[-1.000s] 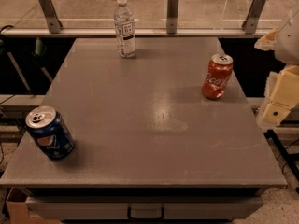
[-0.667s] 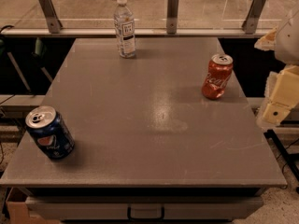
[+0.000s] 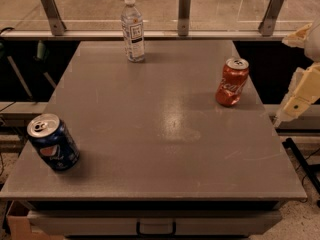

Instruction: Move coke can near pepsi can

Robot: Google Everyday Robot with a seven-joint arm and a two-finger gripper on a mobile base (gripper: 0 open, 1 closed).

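Observation:
The red coke can should go near the pepsi can, so my gripper should close around the middle of the red coke can [image 3: 232, 81].
The red coke can [image 3: 232, 82] stands upright on the right side of the grey table [image 3: 160, 129], near its right edge. The dark blue pepsi can [image 3: 52, 142] stands upright at the front left corner. My gripper [image 3: 295, 104] hangs at the right edge of the view, just off the table's right side and to the right of the coke can, apart from it. It holds nothing.
A clear plastic water bottle [image 3: 132, 29] with a white cap stands at the back of the table, left of centre. A glass barrier with metal posts [image 3: 184, 13] runs behind the table. A drawer handle [image 3: 156, 228] shows under the front edge.

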